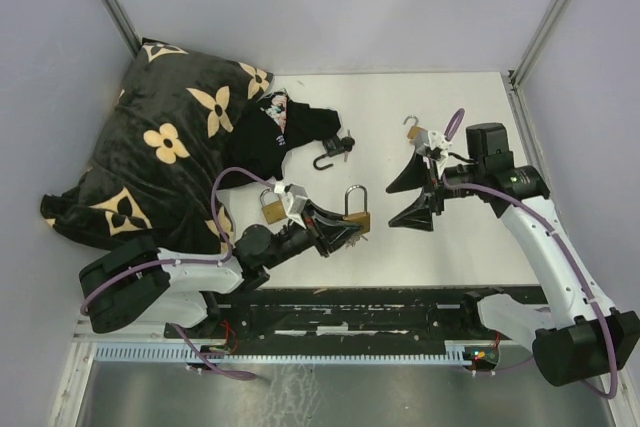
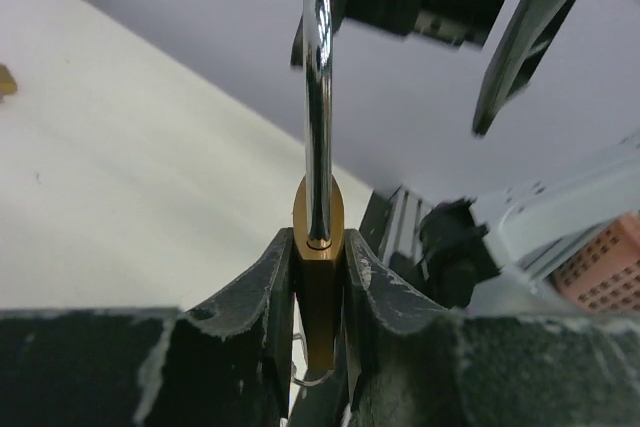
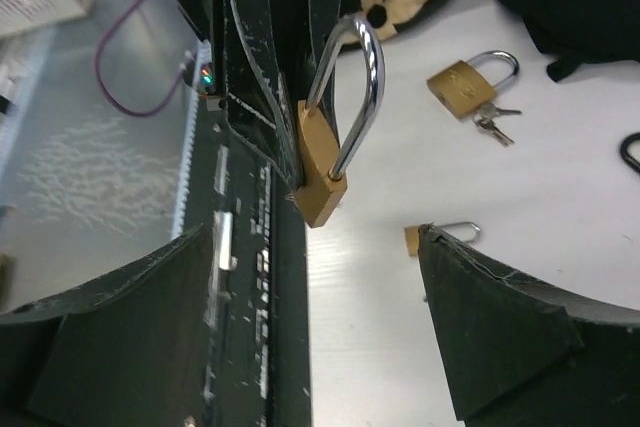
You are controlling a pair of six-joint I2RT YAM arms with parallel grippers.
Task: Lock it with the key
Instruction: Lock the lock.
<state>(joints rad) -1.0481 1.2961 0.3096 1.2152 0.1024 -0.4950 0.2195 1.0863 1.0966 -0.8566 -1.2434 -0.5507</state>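
Note:
My right gripper needs to take the padlock's body [image 1: 361,222] while my left gripper moves to the shackle side, because the key end of the held padlock points down.
My left gripper [image 1: 348,228] is shut on the body of a brass padlock [image 1: 357,217] and holds it upright with its steel shackle up. In the left wrist view the body [image 2: 318,237] sits squeezed between the two black fingers [image 2: 250,297], and a thin metal ring shows under it. My right gripper [image 1: 393,204] is open and empty just right of that padlock, facing it. In the right wrist view the padlock [image 3: 322,172] hangs ahead between the spread fingers [image 3: 500,317]. A second brass padlock with keys [image 3: 465,82] lies on the table.
The second padlock [image 1: 272,205] lies beside my left wrist. A black padlock [image 1: 335,152] lies mid-table and a small brass padlock [image 1: 413,131] near my right wrist. A black flowered pillow [image 1: 160,147] and dark cloth fill the left. A black rail [image 1: 380,312] runs along the near edge.

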